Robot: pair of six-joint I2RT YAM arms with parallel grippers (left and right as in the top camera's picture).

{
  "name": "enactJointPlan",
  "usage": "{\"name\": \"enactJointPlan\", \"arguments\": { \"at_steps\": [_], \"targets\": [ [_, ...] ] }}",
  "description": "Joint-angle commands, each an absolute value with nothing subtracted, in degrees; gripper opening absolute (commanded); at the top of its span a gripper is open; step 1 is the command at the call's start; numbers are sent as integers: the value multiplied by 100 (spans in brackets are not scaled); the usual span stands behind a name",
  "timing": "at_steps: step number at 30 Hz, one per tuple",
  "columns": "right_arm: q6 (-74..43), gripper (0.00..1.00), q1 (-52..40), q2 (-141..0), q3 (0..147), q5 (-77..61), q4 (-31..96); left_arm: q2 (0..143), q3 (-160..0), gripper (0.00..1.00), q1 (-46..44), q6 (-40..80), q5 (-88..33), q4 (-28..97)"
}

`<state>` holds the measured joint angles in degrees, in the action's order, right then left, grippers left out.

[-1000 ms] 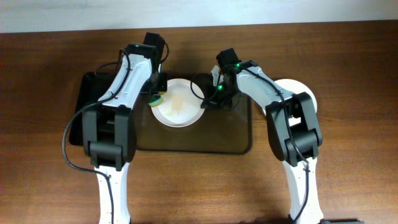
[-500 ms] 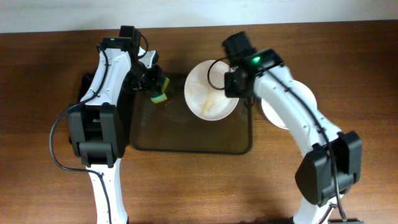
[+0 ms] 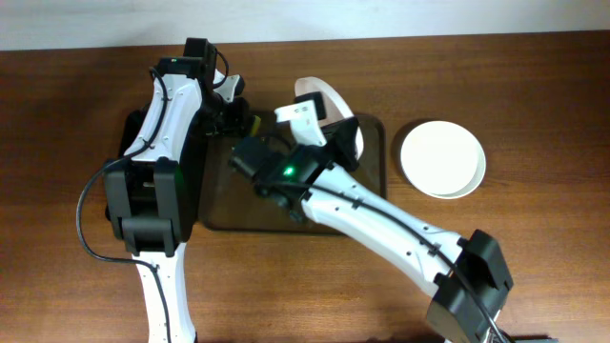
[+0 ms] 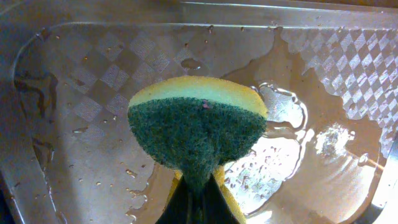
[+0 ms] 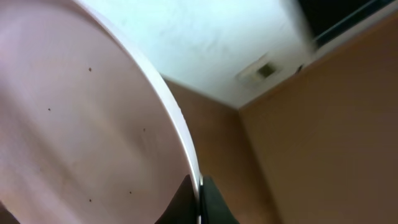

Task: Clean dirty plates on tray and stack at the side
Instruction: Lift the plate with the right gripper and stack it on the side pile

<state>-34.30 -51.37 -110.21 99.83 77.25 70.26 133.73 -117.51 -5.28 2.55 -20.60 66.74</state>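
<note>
I need to use my right gripper to set the plate with dark specks down on top of the clean white plate [image 3: 439, 159].
My right gripper [image 5: 200, 190] is shut on the rim of a dirty plate [image 5: 81, 137], pale, with a few dark specks, and holds it high and tilted on edge. In the overhead view this plate [image 3: 327, 98] hangs over the far side of the dark brown tray [image 3: 374, 167], with the right gripper [image 3: 343, 133] at its rim. My left gripper [image 4: 198, 208] is shut on a green and yellow sponge [image 4: 196, 124] just above the wet tray base [image 4: 81, 93]. It sits at the tray's far left corner [image 3: 246, 124]. A clean white plate [image 3: 442, 158] lies on the table to the right of the tray.
A narrower glossy black tray [image 3: 129, 152] lies left of the brown tray, under my left arm. My raised right arm [image 3: 381, 224] crosses over the tray's middle and hides much of it. Water pools [image 4: 292, 149] on the tray base.
The right arm lifted the plate off the tray, swung left and up toward the camera, and tipped the plate on edge. The left gripper moved the sponge to the tray's far left corner, then held still.
</note>
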Motion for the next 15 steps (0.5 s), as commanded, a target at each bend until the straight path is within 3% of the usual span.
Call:
{"name": "enactJointPlan", "arguments": {
  "at_steps": [1,7,11,15],
  "targets": [
    [-3551,4,-5483,-10965,9994,8932,7035,13417,-11723,1,-510,126,-2115,6663],
    [-3885,4,-5457,-10962,9996,8486,7028,13417,-11723,1,-504,123,-2097,6665],
    [-3994,4,-4589,-10873,9996,5819,7096,13417,-11723,1,-504,126,-2051,6667],
    [-3498,4,-2480,-10525,9996,3089,7113,13417,-11723,1,-504,123,-1966,6667]
  ]
}}
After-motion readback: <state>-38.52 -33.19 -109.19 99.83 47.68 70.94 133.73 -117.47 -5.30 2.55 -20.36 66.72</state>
